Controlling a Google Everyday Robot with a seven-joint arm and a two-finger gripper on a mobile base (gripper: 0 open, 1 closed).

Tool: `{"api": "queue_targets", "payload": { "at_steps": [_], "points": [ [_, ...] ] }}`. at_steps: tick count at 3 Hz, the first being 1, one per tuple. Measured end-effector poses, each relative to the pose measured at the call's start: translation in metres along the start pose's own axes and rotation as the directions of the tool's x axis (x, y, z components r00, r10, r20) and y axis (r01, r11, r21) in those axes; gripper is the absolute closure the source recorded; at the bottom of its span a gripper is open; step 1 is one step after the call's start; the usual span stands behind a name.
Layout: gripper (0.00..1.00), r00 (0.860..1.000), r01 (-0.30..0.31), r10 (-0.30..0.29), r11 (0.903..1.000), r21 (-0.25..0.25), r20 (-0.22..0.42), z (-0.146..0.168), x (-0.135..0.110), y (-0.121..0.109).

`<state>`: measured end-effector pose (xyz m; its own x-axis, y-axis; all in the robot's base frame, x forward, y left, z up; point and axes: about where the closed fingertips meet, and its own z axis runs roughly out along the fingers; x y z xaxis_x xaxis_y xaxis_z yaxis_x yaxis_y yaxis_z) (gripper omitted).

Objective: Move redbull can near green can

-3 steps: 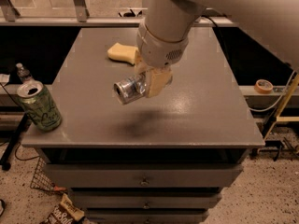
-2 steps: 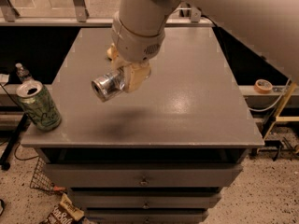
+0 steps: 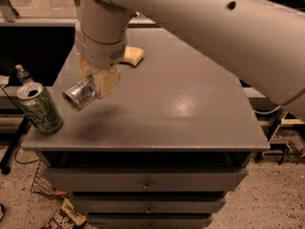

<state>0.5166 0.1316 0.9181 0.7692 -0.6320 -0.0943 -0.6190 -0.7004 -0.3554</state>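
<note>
My gripper needs to let go of the redbull can against the green can's side (image 3: pixel 58 112) that faces the middle of the table.
The redbull can (image 3: pixel 78 94), slim and shiny silver, lies on its side in my gripper (image 3: pixel 97 82), held above the grey table top (image 3: pixel 181 104), its end pointing to the front left. The gripper is shut on the can; its tan fingers (image 3: pixel 107 81) clasp the can's body. The green can (image 3: pixel 40 108), wider, with pale drawings and an open silver top, stands upright at the table's front left corner. The held can is a short way to the right of the green can and above it, not touching it.
A pale yellow sponge-like object (image 3: pixel 132 56) lies at the back of the table, partly behind my arm. Drawers (image 3: pixel 147 182) are under the table top. A small bottle (image 3: pixel 21 73) stands off the table at the left. A snack bag (image 3: pixel 64 218) lies on the floor.
My gripper has carried the redbull can leftward and toward the front, closer to the green can. The green can has not moved.
</note>
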Motion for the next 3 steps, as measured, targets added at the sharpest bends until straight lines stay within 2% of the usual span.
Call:
{"api": "queue_targets", "payload": {
  "at_steps": [2,3],
  "points": [
    [1.00,0.995,0.092,-0.092,0.9958,0.002,0.046,0.028,-0.036,-0.014],
    [1.00,0.991,0.117,-0.117,0.9932,0.005,0.065,0.035,-0.048,-0.017]
  ]
}}
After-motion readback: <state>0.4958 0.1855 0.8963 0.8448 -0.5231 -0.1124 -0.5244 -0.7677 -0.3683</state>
